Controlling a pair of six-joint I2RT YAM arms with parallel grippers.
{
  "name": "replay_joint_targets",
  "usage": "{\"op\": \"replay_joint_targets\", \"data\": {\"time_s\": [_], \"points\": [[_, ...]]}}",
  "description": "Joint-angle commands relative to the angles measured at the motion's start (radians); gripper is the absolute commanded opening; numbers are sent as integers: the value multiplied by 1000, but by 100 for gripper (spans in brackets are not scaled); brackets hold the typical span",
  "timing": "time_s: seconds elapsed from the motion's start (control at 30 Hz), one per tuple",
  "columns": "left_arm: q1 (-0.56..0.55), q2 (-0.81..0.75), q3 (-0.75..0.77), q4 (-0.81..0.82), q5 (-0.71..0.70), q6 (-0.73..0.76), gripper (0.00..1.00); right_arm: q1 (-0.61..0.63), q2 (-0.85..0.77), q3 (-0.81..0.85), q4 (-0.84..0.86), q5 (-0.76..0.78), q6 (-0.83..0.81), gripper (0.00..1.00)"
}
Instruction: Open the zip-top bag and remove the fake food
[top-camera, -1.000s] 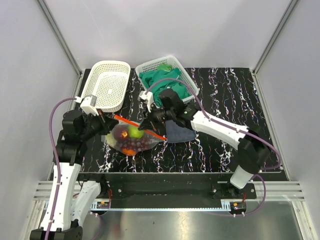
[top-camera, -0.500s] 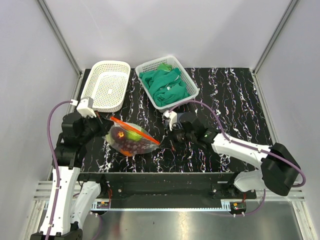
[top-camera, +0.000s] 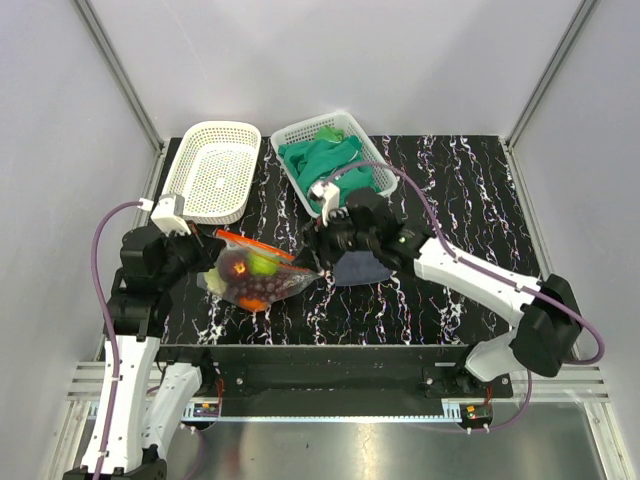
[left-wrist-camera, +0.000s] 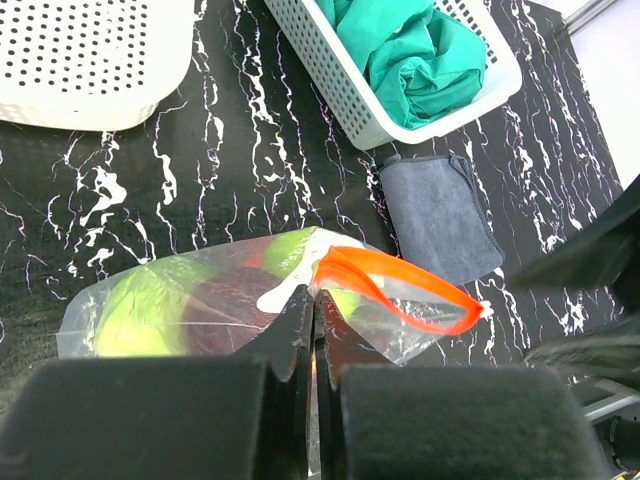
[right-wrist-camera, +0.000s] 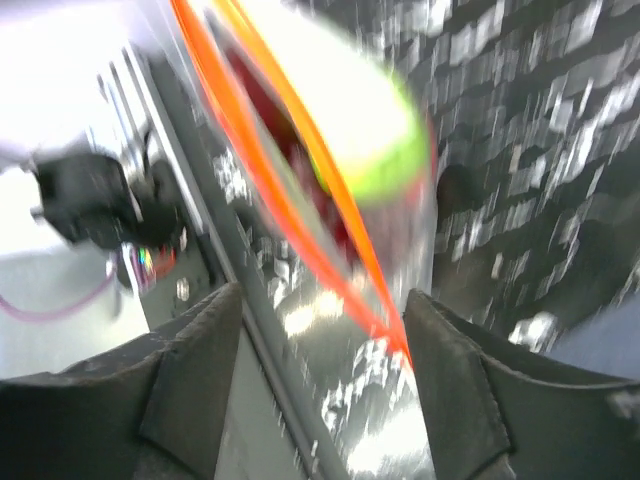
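The left gripper pinches the end of the zip's narrow loop, so it should open and take the loop's near side (left-wrist-camera: 392, 308) to make the bag's opening wider.
The zip-top bag (top-camera: 262, 278) lies on the black marbled table, clear, with an orange-red zip strip (left-wrist-camera: 400, 288) whose two sides bow apart in a loop. Inside shows fake food: a green apple (left-wrist-camera: 140, 315), a dark red apple (left-wrist-camera: 225, 305) and dark grapes (top-camera: 262, 290). My left gripper (left-wrist-camera: 315, 297) is shut on the bag's film at the left end of the strip. My right gripper (right-wrist-camera: 325, 340) stands open at the bag's right end, the strip (right-wrist-camera: 330, 230) running between its fingers (right-wrist-camera: 190, 380). That view is blurred; a green apple (right-wrist-camera: 370, 130) shows beyond.
An empty white basket (top-camera: 212, 170) stands at the back left. Beside it is a white basket (top-camera: 375, 160) of green cloths (top-camera: 330, 165). A dark grey-blue cloth (top-camera: 362, 270) lies flat to the right of the bag, under my right arm.
My right gripper moved along the strip from its middle to the bag's right end with its jaws now open. The left gripper kept its hold.
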Motion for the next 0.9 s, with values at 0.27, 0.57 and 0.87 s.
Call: {"op": "replay_joint_targets", "data": {"time_s": [0.27,0.57,0.87], "points": [[5,-31,3,83,35,13,0,-6,279,396,-46,-60,-174,73],[6,-42,2,71,38,13,0,0,389,427,-44,-209,-154,62],[5,20,46,-10,-24,-21,19,8,405,462,-35,-201,-65,0]]}}
